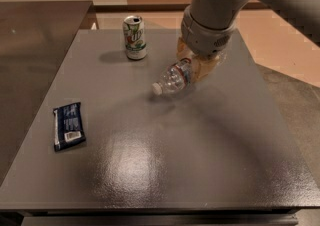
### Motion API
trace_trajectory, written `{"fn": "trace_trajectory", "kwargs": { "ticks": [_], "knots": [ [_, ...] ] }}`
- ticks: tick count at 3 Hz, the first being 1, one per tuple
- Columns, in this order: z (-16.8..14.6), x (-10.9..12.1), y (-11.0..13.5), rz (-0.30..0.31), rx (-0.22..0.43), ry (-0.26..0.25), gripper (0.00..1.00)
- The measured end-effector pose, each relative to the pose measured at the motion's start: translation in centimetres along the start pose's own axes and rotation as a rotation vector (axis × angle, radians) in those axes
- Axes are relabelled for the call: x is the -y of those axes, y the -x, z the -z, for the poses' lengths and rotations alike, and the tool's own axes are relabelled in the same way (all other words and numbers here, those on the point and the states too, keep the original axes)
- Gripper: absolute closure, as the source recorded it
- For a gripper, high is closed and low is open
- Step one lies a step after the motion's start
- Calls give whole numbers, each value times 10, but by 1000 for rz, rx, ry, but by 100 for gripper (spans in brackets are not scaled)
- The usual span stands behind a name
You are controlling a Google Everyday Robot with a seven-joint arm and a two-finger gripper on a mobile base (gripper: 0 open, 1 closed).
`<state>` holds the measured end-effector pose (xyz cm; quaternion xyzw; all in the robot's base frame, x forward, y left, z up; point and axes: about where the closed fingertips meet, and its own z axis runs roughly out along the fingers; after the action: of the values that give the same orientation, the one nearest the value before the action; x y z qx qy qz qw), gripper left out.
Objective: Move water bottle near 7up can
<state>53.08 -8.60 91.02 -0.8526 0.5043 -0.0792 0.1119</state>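
Observation:
I will release the water bottle, now held tilted above the table, on the grey table [148,59], against the 7up can's front.
The water bottle [174,78] is a clear ribbed plastic bottle with a white cap. It is tilted, cap pointing down and left, held above the grey table [150,160]. My gripper [197,65] is shut on the bottle's rear end, under the big grey arm at the upper right. The 7up can [135,37] stands upright at the back of the table, a short way left and behind the bottle's cap. The bottle's clear label with red bands is visible just in front of the gripper.
A dark blue snack wrapper [68,125] lies flat near the table's left edge. A darker counter [35,45] adjoins the table on the left. Tan floor shows behind and to the right.

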Motion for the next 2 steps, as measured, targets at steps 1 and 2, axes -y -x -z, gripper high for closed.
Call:
{"fn": "trace_trajectory", "kwargs": {
  "ticks": [1, 2],
  "knots": [
    [-15, 33, 4, -53, 6, -28, 100],
    [-37, 63, 13, -84, 22, -51, 100]
  ]
}}
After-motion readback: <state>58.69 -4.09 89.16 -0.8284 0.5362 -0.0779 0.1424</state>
